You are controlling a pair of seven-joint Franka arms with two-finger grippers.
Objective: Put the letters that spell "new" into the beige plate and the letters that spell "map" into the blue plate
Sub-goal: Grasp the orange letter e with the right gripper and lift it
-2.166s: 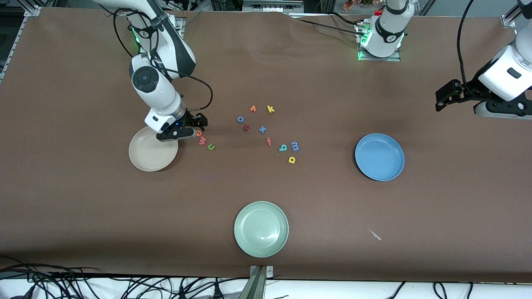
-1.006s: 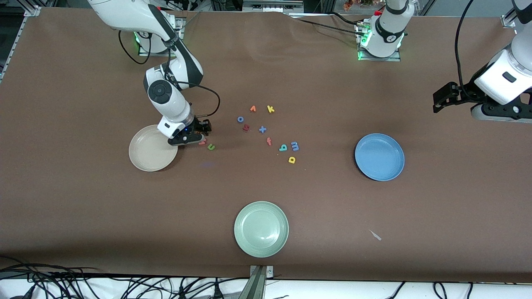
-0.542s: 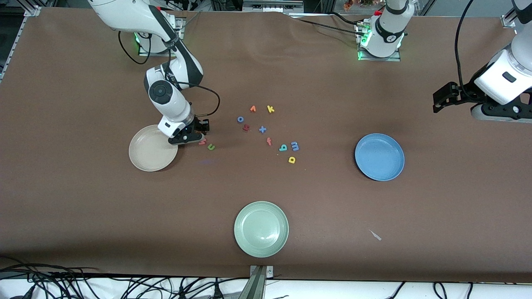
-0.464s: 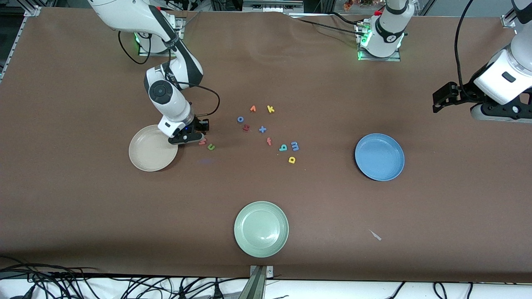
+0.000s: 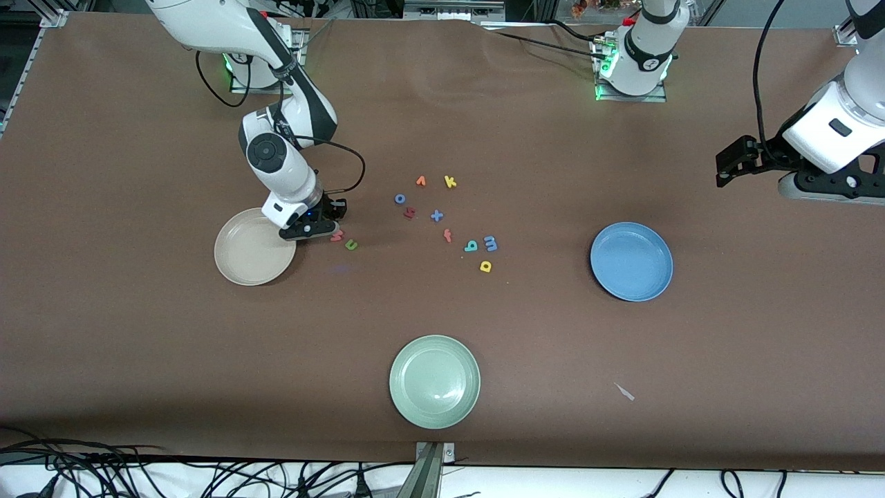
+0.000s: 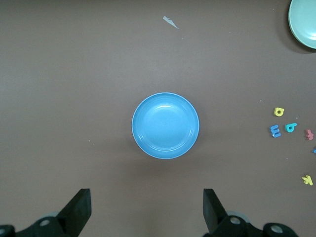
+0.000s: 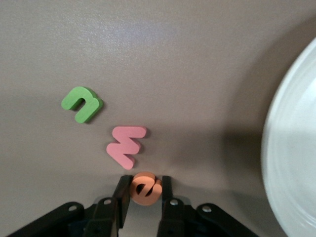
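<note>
Next, I let go of the orange e, now low beside the beige plate, with my right gripper near the middle of the beige plate [image 5: 265,245], a little toward the pink w.
My right gripper [image 7: 144,186] is shut on the orange e [image 7: 146,188], low at the table beside the beige plate [image 5: 242,259]. The pink w [image 7: 125,146] and green n [image 7: 81,103] lie on the table just past the e; in the front view the w [image 5: 337,236] and n [image 5: 351,244] show beside the right gripper [image 5: 319,227]. The blue m [image 5: 490,243], teal a [image 5: 471,245] and yellow p [image 5: 485,266] sit mid-table. The blue plate [image 5: 631,261] lies toward the left arm's end. My left gripper [image 6: 147,217] hangs open and waits high above the blue plate [image 6: 165,125].
A pale green plate [image 5: 434,381] lies near the front edge. Other letters sit mid-table: blue o [image 5: 399,199], orange v [image 5: 420,181], yellow k [image 5: 450,182], blue x [image 5: 436,216], red f [image 5: 447,236]. A small scrap [image 5: 625,392] lies on the cloth.
The right gripper came down over the e beside the beige plate and closed its fingers on it. The left arm shifted slightly.
</note>
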